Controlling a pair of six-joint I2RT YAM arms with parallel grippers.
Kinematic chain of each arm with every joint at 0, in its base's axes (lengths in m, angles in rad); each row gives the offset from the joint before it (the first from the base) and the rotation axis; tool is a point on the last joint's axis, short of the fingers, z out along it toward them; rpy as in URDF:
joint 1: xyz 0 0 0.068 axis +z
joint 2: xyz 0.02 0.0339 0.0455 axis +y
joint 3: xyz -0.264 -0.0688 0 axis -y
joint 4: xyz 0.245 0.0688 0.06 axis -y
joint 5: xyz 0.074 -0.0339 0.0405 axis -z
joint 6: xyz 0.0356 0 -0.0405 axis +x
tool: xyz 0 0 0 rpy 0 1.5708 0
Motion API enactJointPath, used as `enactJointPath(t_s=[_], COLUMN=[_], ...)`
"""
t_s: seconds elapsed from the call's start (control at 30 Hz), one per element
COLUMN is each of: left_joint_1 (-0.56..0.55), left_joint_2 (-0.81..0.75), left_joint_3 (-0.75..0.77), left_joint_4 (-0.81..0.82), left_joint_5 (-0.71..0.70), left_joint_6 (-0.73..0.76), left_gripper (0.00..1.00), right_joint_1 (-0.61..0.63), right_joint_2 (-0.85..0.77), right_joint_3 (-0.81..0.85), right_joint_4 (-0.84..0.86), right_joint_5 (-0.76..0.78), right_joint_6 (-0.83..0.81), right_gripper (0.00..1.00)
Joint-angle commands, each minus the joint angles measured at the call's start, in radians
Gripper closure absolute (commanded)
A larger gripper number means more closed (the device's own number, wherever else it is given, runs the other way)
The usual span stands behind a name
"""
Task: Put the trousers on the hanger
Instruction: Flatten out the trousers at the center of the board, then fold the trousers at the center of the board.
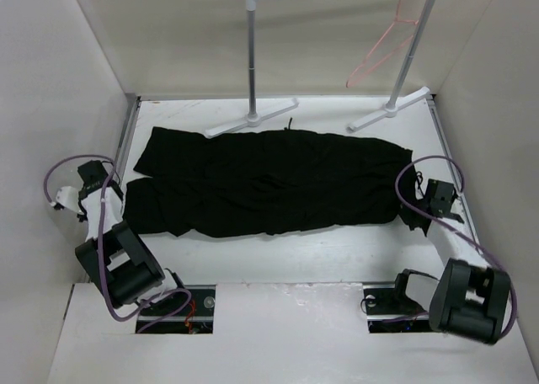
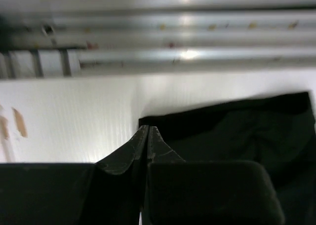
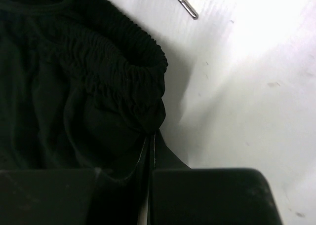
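Note:
Next, I lay the pinched waistband, still flat across the table, down over the trousers' far waistband corner (image 1: 414, 157), close to the rack's white foot, with my right gripper.
The black trousers (image 1: 269, 182) lie flat across the table, legs to the left and waistband to the right. The pink-red wire hanger (image 1: 381, 54) hangs from the rack's silver crossbar at the back right, far from both arms. My left gripper (image 1: 120, 192) is shut at the left end; its tips (image 2: 148, 130) meet on the corner of a trouser leg hem (image 2: 237, 131). My right gripper (image 1: 414, 212) is shut at the right end, its tips (image 3: 152, 134) pinching the gathered elastic waistband (image 3: 98, 72). A metal-tipped drawstring end (image 3: 186, 8) lies on the white table beyond the waistband.
The silver-posted rack (image 1: 252, 56) stands at the back, its two white feet (image 1: 248, 123) (image 1: 389, 113) touching or close to the trousers' far edge. White walls enclose the table on both sides. An aluminium rail (image 2: 187, 37) runs along the table's left edge.

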Motion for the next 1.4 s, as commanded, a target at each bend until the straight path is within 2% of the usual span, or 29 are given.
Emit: enactJointPath(t_s=[0.0,0.1,0.17,0.23,0.33,0.4,0.6,0.73,0.83,0.9,1.0,1.1,1.17,1.23,1.37], left_joint_1=[0.006,0.031,-0.003,-0.065,-0.130,-0.142,-0.168,-0.136,-0.110,-0.100,-0.090,-0.048,-0.014,0.000,-0.015], left_joint_2=[0.013,0.033,0.010,-0.054,-0.139,-0.180,-0.238,-0.203,-0.145,-0.124,-0.088,-0.079,-0.087,-0.079,-0.064], left_joint_3=[0.096,0.112,0.080,0.031,-0.032,-0.065,-0.147,-0.209,-0.235,-0.238,-0.226,-0.201,-0.168,-0.097,0.087], left_joint_4=[-0.092,-0.095,-0.087,-0.082,-0.122,-0.142,-0.173,-0.049,0.081,0.131,0.154,0.116,0.067,0.018,-0.124], left_joint_5=[-0.134,-0.148,-0.133,-0.087,-0.068,-0.051,-0.022,0.030,0.102,0.119,0.122,0.107,0.085,0.064,-0.099], left_joint_6=[0.072,0.099,0.104,0.098,0.081,0.064,0.017,-0.008,-0.029,-0.051,-0.049,-0.045,-0.040,-0.031,0.013], left_gripper=[1.00,1.00,0.99,0.89,0.64,0.52,0.47,0.44,0.47,0.52,0.80,0.95,1.00,1.00,1.00], right_joint_1=[-0.037,-0.131,-0.162,-0.146,-0.142,-0.130,-0.103,-0.087,-0.079,-0.077,-0.077,-0.079,-0.102,-0.140,-0.185], right_joint_2=[-0.127,-0.230,-0.277,-0.262,-0.239,-0.233,-0.216,-0.204,-0.205,-0.209,-0.218,-0.222,-0.209,-0.196,-0.216], right_joint_3=[-0.042,-0.054,-0.050,-0.039,-0.027,-0.024,-0.028,-0.021,-0.027,-0.030,-0.036,-0.045,-0.045,-0.042,-0.004], right_joint_4=[-0.078,-0.161,-0.181,-0.186,-0.175,-0.174,-0.169,-0.160,-0.145,-0.143,-0.149,-0.155,-0.162,-0.172,-0.211], right_joint_5=[-0.038,-0.048,-0.036,-0.050,-0.062,-0.064,-0.064,-0.074,-0.087,-0.096,-0.091,-0.082,-0.073,-0.052,-0.036], right_joint_6=[-0.031,-0.099,-0.116,-0.105,-0.104,-0.104,-0.110,-0.111,-0.108,-0.108,-0.110,-0.111,-0.105,-0.098,-0.085], right_gripper=[1.00,1.00,1.00,1.00,1.00,1.00,1.00,1.00,1.00,1.00,1.00,1.00,1.00,1.00,1.00])
